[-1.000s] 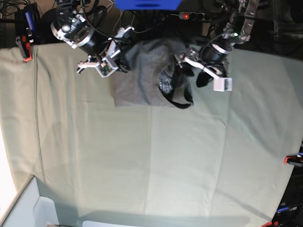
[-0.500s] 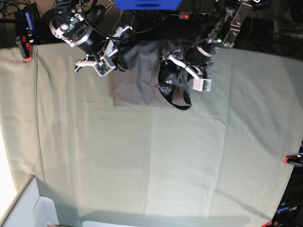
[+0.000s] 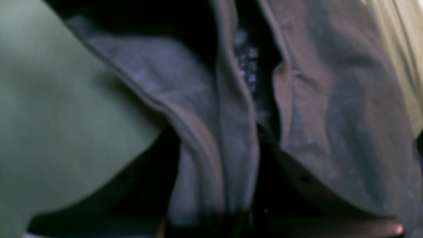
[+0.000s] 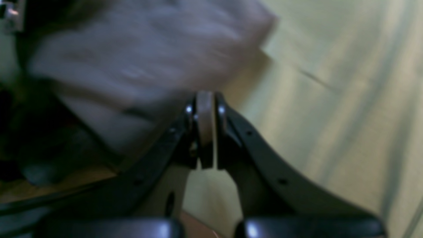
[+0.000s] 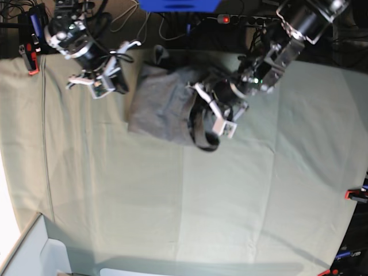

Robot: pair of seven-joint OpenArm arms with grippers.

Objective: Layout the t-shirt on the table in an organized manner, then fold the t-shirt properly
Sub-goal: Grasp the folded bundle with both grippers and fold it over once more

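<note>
Next, my left gripper releases its hold on the collar of the grey t-shirt, which lies bunched on the table, once it has brought the collar closer to the white bin.
The grey t-shirt (image 5: 161, 103) lies bunched near the far edge of the table (image 5: 172, 195), its dark collar loop hanging toward the front. My left gripper (image 5: 206, 109) is at the collar; in the left wrist view (image 3: 218, 188) its dark fingers (image 3: 148, 178) close around folds of the t-shirt (image 3: 330, 115), with the label (image 3: 246, 62) showing inside. My right gripper (image 5: 117, 82) is off the shirt's left side. In the right wrist view it (image 4: 205, 132) is shut with pads together and nothing between them, the t-shirt (image 4: 138, 66) blurred beyond it.
Red-orange clamps sit at the far left edge (image 5: 31, 63) and the right edge (image 5: 353, 194). A white bin (image 5: 34, 253) stands at the front left corner. A blue object (image 5: 178, 4) and cables lie behind the table's far edge.
My left gripper has moved toward the view's left, dragging the collar and shifting the shirt. My right gripper has pulled away to the left, off the shirt.
</note>
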